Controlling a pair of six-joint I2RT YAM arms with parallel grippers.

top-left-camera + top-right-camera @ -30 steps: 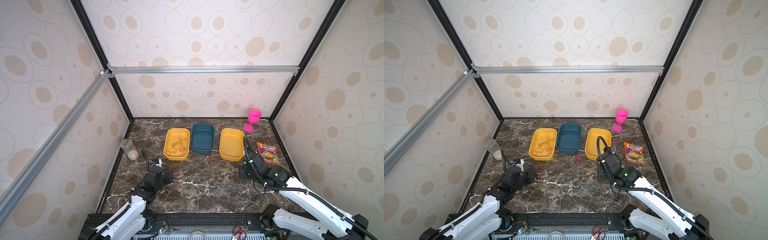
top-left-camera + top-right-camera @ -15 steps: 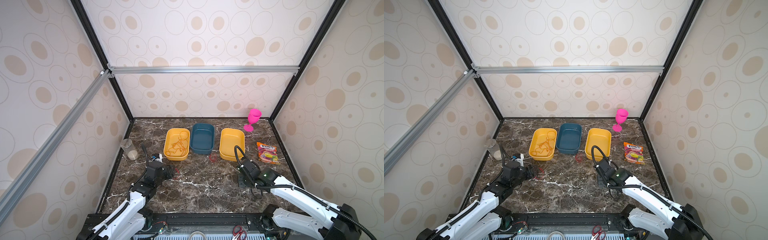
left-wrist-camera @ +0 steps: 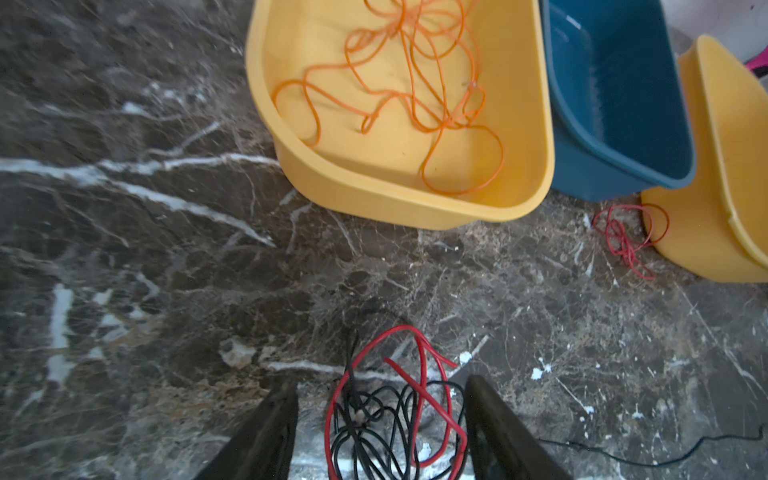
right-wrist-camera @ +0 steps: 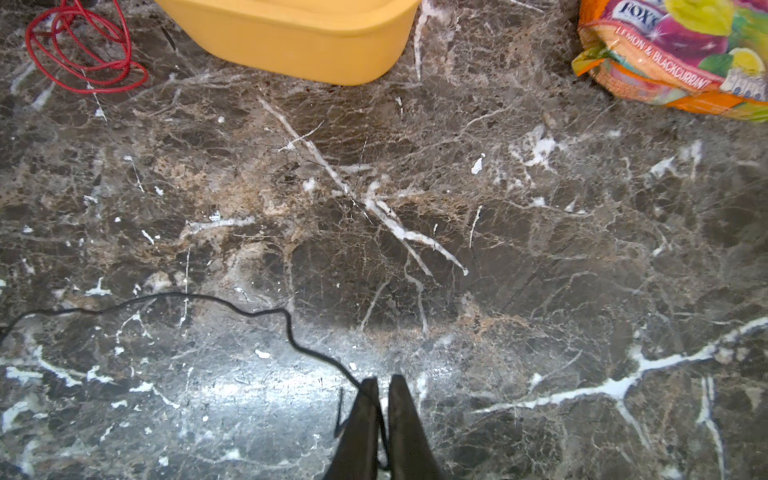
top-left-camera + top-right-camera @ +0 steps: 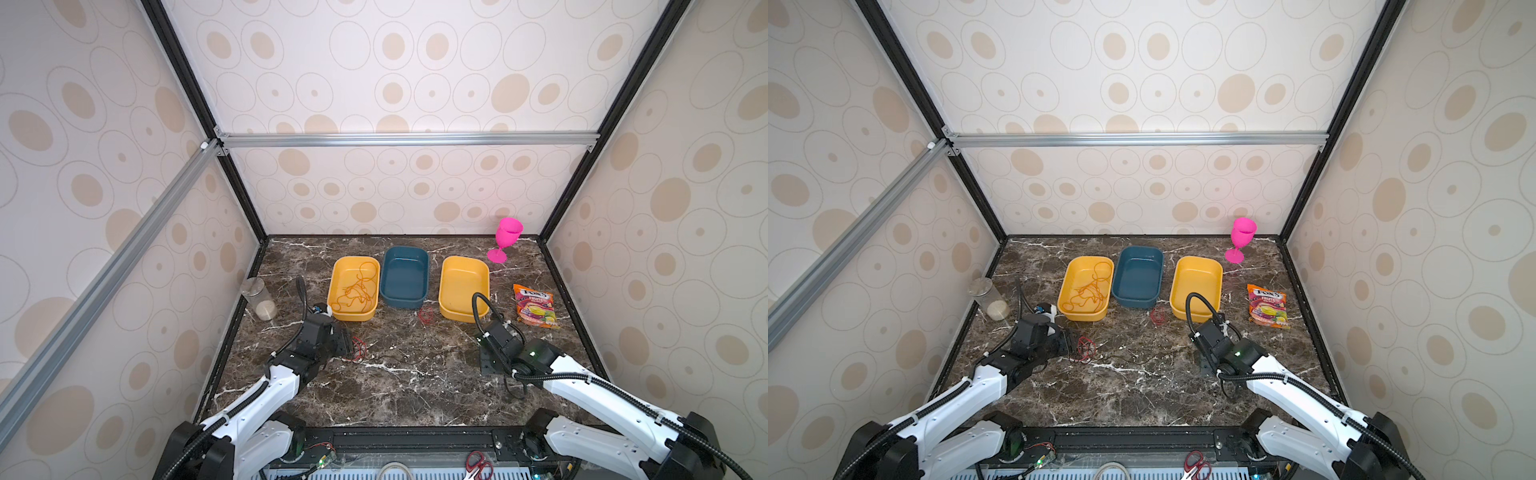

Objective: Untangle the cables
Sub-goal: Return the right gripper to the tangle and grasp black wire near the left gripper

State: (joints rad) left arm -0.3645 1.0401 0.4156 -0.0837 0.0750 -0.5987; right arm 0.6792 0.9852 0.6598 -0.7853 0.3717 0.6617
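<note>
I need to take the black cable closer in with my right gripper, as it holds it far from the tangle, while my left gripper pinches the red loops [image 3: 420, 389].
A tangle of red and black cables [image 3: 390, 415] lies on the marble, seen in both top views [image 5: 358, 349] [image 5: 1086, 349]. My left gripper [image 3: 381, 382] stands open around it, one finger on each side, neither touching. One black cable [image 4: 249, 311] trails right across the table [image 5: 1133, 358] to my right gripper [image 4: 383, 382]. The right jaws are almost together, with that strand in the slit and lifted at the tips. A small red coil [image 5: 427, 316] [image 3: 623, 237] lies apart in front of the trays. Orange cable [image 5: 357, 291] [image 3: 399, 83] is heaped in the left yellow tray [image 5: 353, 318].
A blue tray [image 5: 405, 301] and a second yellow tray [image 5: 457, 318] stand beside the first. At the back right is a pink goblet [image 5: 507, 239], with a candy bag [image 5: 534, 305] nearer. A clear jar [image 5: 259, 297] stands by the left wall. Red-handled scissors [image 5: 478, 463] lie at the front.
My left jaws have opened around the red and black tangle. My right arm has sunk toward the table with the black cable, and its jaws have parted by a sliver.
</note>
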